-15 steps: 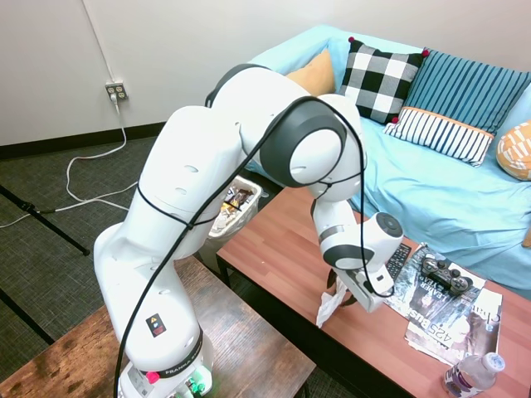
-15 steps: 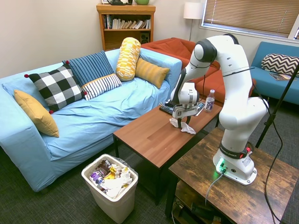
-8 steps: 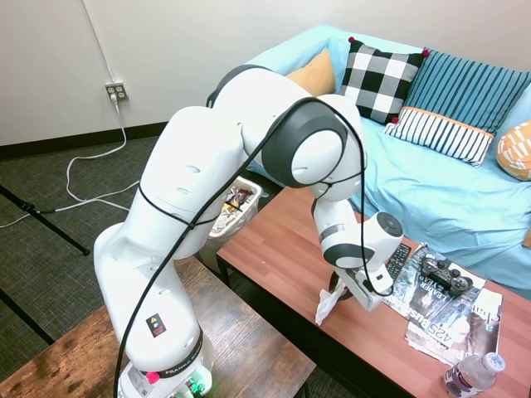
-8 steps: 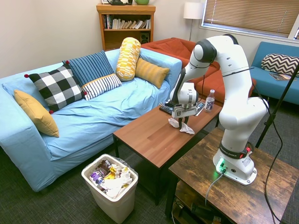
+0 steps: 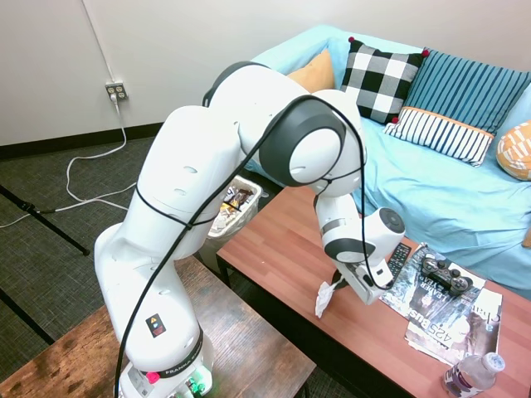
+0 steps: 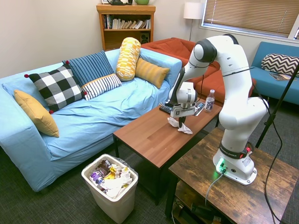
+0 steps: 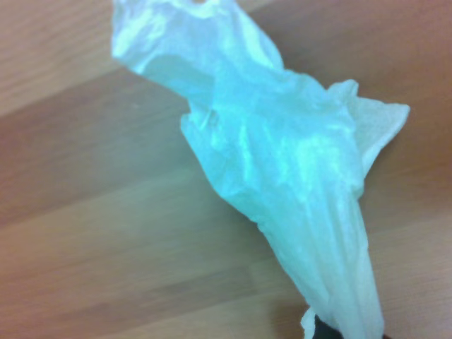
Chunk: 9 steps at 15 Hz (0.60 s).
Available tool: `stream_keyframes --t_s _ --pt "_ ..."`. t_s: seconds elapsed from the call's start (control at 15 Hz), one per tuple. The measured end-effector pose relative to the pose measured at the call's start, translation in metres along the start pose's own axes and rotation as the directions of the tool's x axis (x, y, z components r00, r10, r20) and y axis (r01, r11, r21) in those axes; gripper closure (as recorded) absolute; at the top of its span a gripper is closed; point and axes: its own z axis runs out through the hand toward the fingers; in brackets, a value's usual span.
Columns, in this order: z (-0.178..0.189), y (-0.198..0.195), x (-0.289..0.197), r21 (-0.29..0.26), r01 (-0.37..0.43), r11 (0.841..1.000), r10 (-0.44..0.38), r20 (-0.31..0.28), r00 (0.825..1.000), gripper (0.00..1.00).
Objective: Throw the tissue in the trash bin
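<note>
The robot's gripper will release the tissue on top of the wrappers inside the white trash bin (image 5: 224,196).
The tissue (image 5: 323,299) is a crumpled white strip that hangs from my gripper (image 5: 338,287) onto the brown coffee table (image 5: 282,249). My gripper is shut on the tissue's upper end. From the other side, the tissue (image 6: 180,126) hangs below the gripper (image 6: 181,120) near the table's far end. Close up, the tissue (image 7: 282,169) fills the wrist view over wood grain. The trash bin (image 6: 112,186), white and full of wrappers, stands on the carpet off the table's near-left corner. In the first exterior view the arm hides most of the trash bin (image 5: 239,205).
A black remote (image 5: 399,259), a game controller (image 5: 445,274) and magazines (image 5: 452,325) lie on the table past the gripper, with a water bottle (image 5: 473,373) at the corner. A blue sofa (image 6: 93,112) runs along the table's far side. The arm's wooden stand table (image 6: 224,186) adjoins it.
My gripper has risen slightly with the tissue and shifted a little along the table toward the bin side. The tissue's lower end still rests on the surface.
</note>
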Motion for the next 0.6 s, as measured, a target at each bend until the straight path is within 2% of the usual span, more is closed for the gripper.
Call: stream_keyframes --t_s 0.27,0.47,0.6 --pt "-0.075 -0.048 -0.055 0.083 0.115 0.99 -0.113 -0.022 0.993 1.0" --pt "-0.12 -0.111 -0.156 0.099 0.219 0.971 -0.213 -0.064 0.975 1.0" --pt "-0.132 -0.145 -0.238 0.093 0.277 0.956 -0.269 -0.09 0.959 1.0"
